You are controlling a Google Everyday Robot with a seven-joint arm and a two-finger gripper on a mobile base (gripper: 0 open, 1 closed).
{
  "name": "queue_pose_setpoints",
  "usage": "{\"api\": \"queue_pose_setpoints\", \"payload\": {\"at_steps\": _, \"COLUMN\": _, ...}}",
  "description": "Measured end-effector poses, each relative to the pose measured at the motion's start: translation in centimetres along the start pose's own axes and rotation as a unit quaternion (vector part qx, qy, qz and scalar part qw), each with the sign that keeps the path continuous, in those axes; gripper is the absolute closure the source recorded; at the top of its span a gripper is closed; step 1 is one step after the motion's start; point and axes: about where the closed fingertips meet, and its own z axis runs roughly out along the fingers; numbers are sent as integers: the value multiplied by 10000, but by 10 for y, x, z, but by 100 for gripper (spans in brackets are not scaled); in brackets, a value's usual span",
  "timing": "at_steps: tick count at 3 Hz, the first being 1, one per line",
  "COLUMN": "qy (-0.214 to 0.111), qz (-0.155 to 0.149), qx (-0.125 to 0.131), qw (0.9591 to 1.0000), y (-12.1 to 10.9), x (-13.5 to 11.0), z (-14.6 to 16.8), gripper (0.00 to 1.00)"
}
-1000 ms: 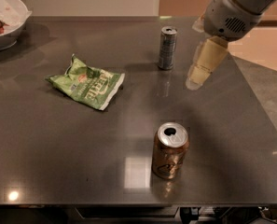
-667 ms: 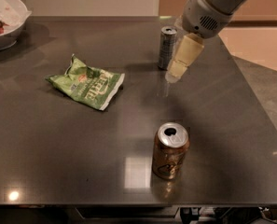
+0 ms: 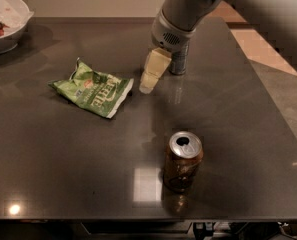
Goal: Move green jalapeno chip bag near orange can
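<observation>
The green jalapeno chip bag's corner (image 3: 125, 83) nearest the slim silver-grey can is the spot my gripper will close on.
The green jalapeno chip bag (image 3: 92, 90) lies crumpled on the dark table, left of centre. The orange can (image 3: 182, 160) stands upright near the front, right of centre, well apart from the bag. My gripper (image 3: 149, 83) hangs from the arm coming in from the upper right; its pale fingers point down just right of the bag's right edge, above the table. It holds nothing.
A slim silver-grey can (image 3: 178, 63) stands behind the gripper, partly hidden by the arm. A white bowl (image 3: 5, 19) with red bits sits at the far left corner. The table's right edge (image 3: 283, 129) borders a lighter floor.
The arm has swung left across the table, from right of the silver can to just beside the chip bag. Bag and cans have not moved.
</observation>
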Motion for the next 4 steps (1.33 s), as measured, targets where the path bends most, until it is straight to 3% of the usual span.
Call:
{"api": "queue_pose_setpoints", "payload": {"at_steps": 2, "qy": 518, "qz": -204, "qx": -70, "qw": 9984, "y": 5, "x": -39, "z": 71, "gripper": 0}}
{"api": "queue_pose_setpoints", "payload": {"at_steps": 4, "qy": 780, "qz": -365, "qx": -385, "qw": 9955, "y": 9, "x": -61, "z": 116, "gripper": 0}}
